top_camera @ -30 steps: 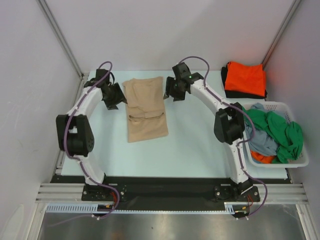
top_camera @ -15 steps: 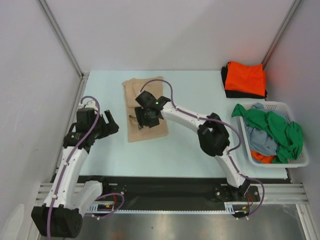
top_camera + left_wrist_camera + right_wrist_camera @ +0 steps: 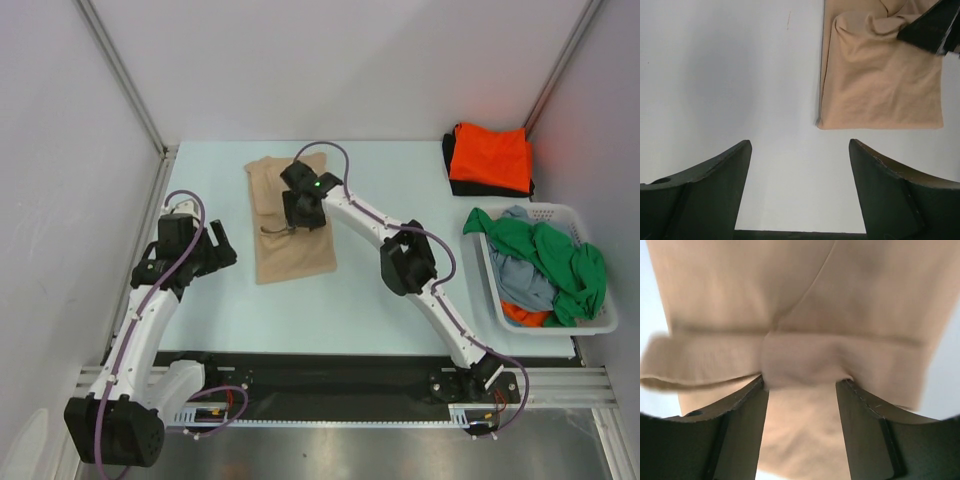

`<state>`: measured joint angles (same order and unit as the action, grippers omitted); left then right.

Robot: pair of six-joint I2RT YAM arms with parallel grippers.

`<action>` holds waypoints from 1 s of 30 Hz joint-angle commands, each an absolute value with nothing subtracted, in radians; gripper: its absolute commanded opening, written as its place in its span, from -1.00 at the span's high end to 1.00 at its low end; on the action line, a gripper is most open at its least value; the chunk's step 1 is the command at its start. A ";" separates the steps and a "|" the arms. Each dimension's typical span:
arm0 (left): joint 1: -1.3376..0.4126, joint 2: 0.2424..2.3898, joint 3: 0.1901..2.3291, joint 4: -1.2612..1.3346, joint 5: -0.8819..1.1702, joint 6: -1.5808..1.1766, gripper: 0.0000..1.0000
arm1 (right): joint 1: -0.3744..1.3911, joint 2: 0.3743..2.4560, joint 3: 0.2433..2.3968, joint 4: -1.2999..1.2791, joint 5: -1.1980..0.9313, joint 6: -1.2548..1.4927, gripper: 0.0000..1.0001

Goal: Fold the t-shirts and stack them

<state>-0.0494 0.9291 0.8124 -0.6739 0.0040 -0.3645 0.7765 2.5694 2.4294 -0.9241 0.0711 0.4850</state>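
Note:
The robot's left gripper needs to close on the near corner [image 3: 259, 281] [image 3: 822, 126] of the tan t-shirt, the corner on that gripper's own side.
The tan t-shirt [image 3: 296, 252] lies folded lengthwise on the table's far middle; it also shows in the left wrist view [image 3: 880, 85] and fills the right wrist view [image 3: 800, 290]. My right gripper [image 3: 303, 208] is down on its middle, and its jaws [image 3: 800, 382] are open, the tips pushing at a loose fold of the tan cloth. My left gripper [image 3: 216, 250] is open and empty over bare table left of the shirt [image 3: 800, 147]. A folded orange t-shirt [image 3: 490, 155] lies on a black one [image 3: 449, 160] at the far right. Green [image 3: 560, 262] and grey-blue [image 3: 520, 282] shirts are in the basket.
The white laundry basket [image 3: 590, 326] stands at the right edge and also holds some orange cloth [image 3: 520, 315]. White walls with metal posts close in the left, back and right sides. The right arm reaches across the table's middle.
The left arm has pulled back from the far left of the shirt to the near left. The right gripper has come onto the shirt's middle, then shifted slightly toward the far edge.

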 commanded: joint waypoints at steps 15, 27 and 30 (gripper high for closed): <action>-0.054 0.940 0.812 -0.626 0.070 -0.331 -0.75 | 0.568 2.155 2.030 -0.367 -0.021 0.508 -0.38; -0.092 1.086 0.713 -0.491 0.282 -0.498 -0.68 | 0.569 1.796 1.089 0.053 -0.396 0.730 -0.18; -0.109 1.091 0.686 -0.465 0.258 -0.540 -0.66 | 0.584 1.815 1.020 0.092 -0.402 0.742 -0.18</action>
<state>-0.0929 1.0988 0.7074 -0.5446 0.2394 -0.4648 0.5636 1.8187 1.0542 -0.0544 -0.3267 0.6910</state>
